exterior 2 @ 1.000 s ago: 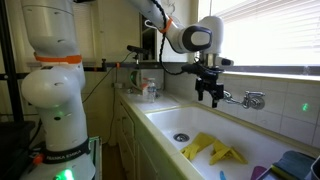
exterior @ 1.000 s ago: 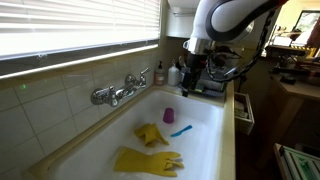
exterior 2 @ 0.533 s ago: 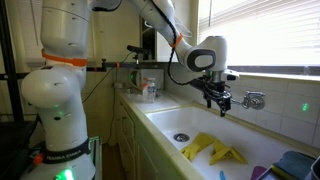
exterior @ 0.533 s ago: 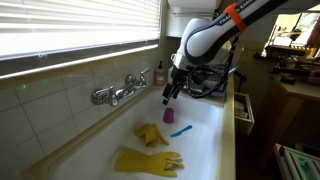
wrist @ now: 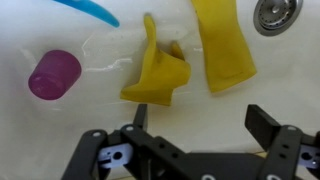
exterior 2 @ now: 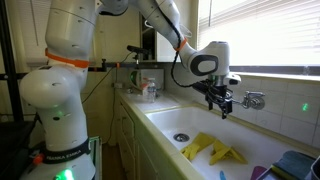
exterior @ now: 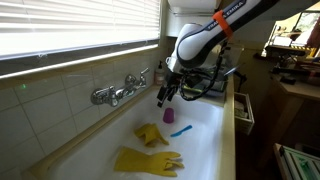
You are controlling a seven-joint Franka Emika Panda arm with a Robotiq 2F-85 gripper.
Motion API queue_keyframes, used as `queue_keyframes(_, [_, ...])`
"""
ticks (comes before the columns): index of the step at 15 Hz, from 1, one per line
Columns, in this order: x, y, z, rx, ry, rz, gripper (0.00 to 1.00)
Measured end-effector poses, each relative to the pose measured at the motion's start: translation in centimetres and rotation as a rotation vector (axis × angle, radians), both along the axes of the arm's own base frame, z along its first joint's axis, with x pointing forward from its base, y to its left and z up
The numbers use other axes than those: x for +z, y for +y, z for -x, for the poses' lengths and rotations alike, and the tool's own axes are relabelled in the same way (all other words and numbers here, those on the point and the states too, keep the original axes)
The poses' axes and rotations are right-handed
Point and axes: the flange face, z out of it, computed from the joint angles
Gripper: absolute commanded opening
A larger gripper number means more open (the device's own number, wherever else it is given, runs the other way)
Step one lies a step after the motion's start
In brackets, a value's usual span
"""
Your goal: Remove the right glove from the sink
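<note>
Next, my gripper goes to the crumpled yellow glove in the middle of the sink and closes on the glove's cuff end (exterior: 146, 130) (wrist: 153, 92).
Two yellow gloves lie on the floor of the white sink (exterior: 207, 112). A crumpled one (exterior: 152, 134) (wrist: 155, 76) (exterior 2: 227, 155) rests mid-basin. A long flat one (exterior: 148, 161) (wrist: 222, 45) (exterior 2: 198, 147) lies beside it, nearer the drain (wrist: 274, 12) (exterior 2: 181, 137), and is on the right in the wrist view. My gripper (exterior: 163, 96) (exterior 2: 220, 104) (wrist: 200, 125) hangs open above the basin and holds nothing. It is over bare sink floor just short of the crumpled glove and touches neither glove.
A purple cup (exterior: 169, 116) (wrist: 54, 75) and a blue utensil (exterior: 181, 130) (wrist: 88, 10) lie in the sink beyond the gloves. The chrome tap (exterior: 118, 92) (exterior 2: 248, 99) juts from the tiled wall. Bottles (exterior: 160, 73) (exterior 2: 148, 88) stand at the sink's end.
My gripper has swung from the sink's end by the bottles out over the basin and come lower, staying open. The gloves, cup and utensil have not moved.
</note>
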Motion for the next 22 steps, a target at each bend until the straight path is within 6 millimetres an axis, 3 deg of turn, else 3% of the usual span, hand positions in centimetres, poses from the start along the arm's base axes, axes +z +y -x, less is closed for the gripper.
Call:
queue_keyframes(6, [-0.7,0.1,0.0,0.017,0.016,0.020,1.00])
queue_keyframes(12, [-5.1,-0.5,-0.8,0.048,0.085,0.072,1.00])
queue_keyframes(20, [-10.9,-3.3,-2.8,0.026,0.141,0.067,1.00])
queue_keyframes(22, [-11.4,-3.6,-2.9,0.025,0.146,0.065,1.00])
